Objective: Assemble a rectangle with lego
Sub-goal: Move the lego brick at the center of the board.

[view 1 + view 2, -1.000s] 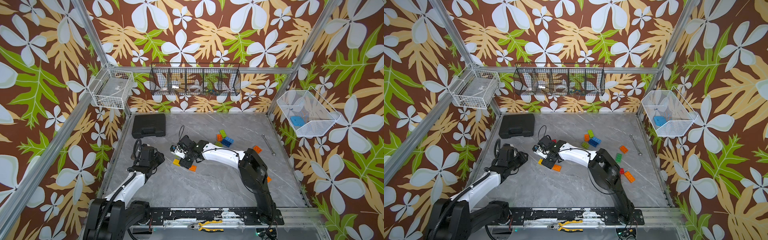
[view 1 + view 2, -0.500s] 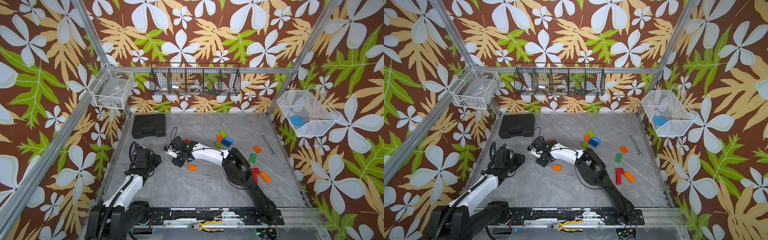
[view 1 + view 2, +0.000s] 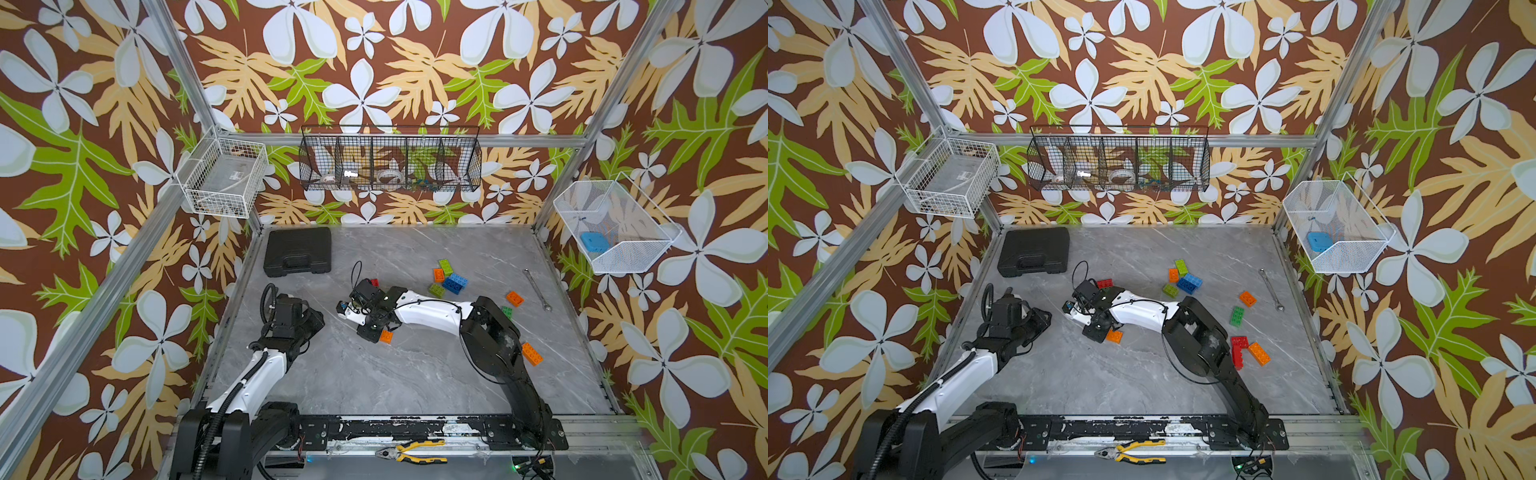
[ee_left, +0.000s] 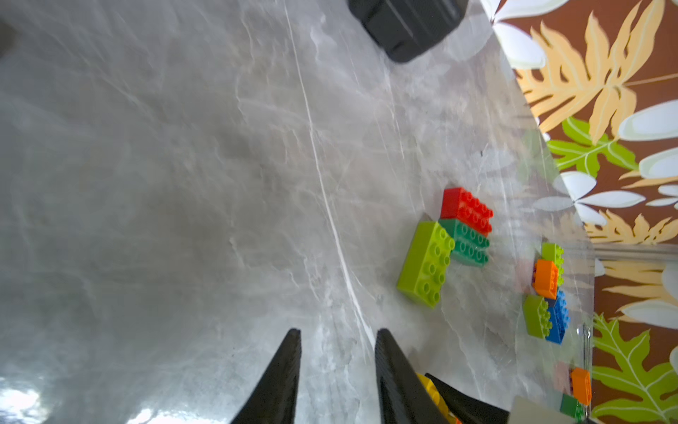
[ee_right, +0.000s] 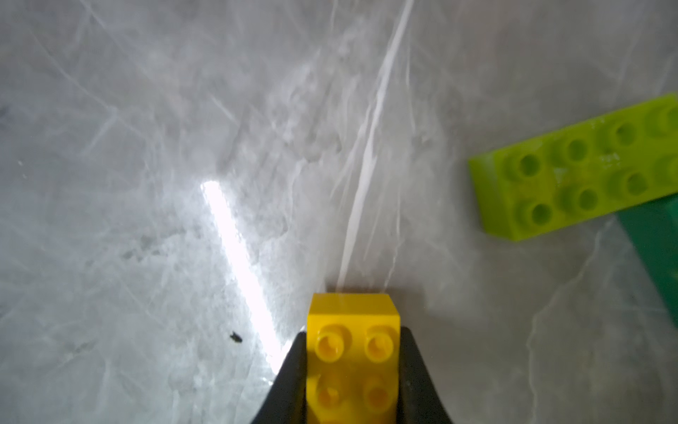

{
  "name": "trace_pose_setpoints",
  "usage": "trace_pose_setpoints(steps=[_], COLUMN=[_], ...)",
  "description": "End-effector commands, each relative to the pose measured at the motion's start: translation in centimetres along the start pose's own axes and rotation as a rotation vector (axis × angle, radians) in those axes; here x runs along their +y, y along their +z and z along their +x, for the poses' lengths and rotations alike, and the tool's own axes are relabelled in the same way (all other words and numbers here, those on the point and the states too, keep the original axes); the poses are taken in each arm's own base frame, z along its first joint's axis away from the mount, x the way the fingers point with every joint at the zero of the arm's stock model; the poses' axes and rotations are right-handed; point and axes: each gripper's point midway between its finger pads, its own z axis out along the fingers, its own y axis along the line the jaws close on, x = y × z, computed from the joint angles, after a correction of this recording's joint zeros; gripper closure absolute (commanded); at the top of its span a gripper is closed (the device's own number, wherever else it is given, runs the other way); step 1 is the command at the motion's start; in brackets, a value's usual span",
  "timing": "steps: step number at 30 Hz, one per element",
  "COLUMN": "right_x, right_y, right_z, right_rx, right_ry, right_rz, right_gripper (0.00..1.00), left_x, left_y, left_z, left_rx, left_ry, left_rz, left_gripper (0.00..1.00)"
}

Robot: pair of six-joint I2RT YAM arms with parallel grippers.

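My right gripper should take the orange brick (image 3: 1114, 336) and square it against the end of the yellow brick, since the orange brick lies out of line with the yellow one.
My right gripper (image 5: 353, 336) is shut on a yellow lego brick (image 5: 352, 315), one black finger on each side, low over the grey table. To its side a lime brick (image 5: 572, 172) lies against a dark green one (image 5: 656, 242). In the left wrist view these two and a red brick (image 4: 466, 209) form an L. In both top views the right gripper (image 3: 348, 312) reaches left of centre, and an orange brick (image 3: 386, 336) lies beside it. My left gripper (image 4: 337, 332) is open a little and holds nothing. It sits just left of the right one (image 3: 318, 323).
Loose bricks lie at the back centre, blue (image 3: 455, 283), orange (image 3: 438, 274) and lime (image 3: 446, 266), with more on the right, orange (image 3: 514, 298) and red (image 3: 1239, 351). A black case (image 3: 298, 250) is at the back left, a wrench (image 3: 536, 289) on the right, pliers (image 3: 411, 452) on the front rail.
The right jaws have closed onto the yellow brick. The right arm's elbow has swung while its gripper stayed left of centre. The left arm has drawn back slightly to the left.
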Motion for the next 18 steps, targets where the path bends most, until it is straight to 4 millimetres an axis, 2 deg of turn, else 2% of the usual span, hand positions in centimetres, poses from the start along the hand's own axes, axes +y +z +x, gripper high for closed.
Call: trace_pose_setpoints(steps=[1,3,6,9,12,15,18], right_x=[0.2,0.1,-0.3,-0.8,-0.9,-0.5,-0.6], right_y=[0.3,-0.1,-2.0,-4.2,-5.8,-5.2,-3.8], right_z=[0.1,-0.1,0.1,1.8,4.4,6.3,7.0], right_rx=[0.016,0.019,-0.013,-0.043,-0.033,0.004,0.031], right_ry=[-0.034,-0.030,0.013,0.077,0.109,0.118,0.120], right_rz=[-0.013,-0.003,0.018,0.037,0.056,0.057,0.062], right_gripper=[0.60,0.51,0.42,0.39,0.39,0.38,0.38], left_x=[-0.9,-1.1,-1.7,-2.3,-3.0,-3.6,-4.0], left_y=[0.4,0.6,0.5,0.7,1.1,1.7,2.3], left_z=[0.4,0.6,0.6,1.0,2.8,4.7,5.5], left_rx=[0.011,0.022,0.029,0.051,0.100,0.150,0.174], left_ry=[0.003,-0.001,0.016,0.042,0.068,0.073,0.062], left_rz=[0.029,0.038,0.051,0.059,0.073,0.102,0.119], left_gripper=[0.63,0.63,0.62,0.61,0.60,0.59,0.59])
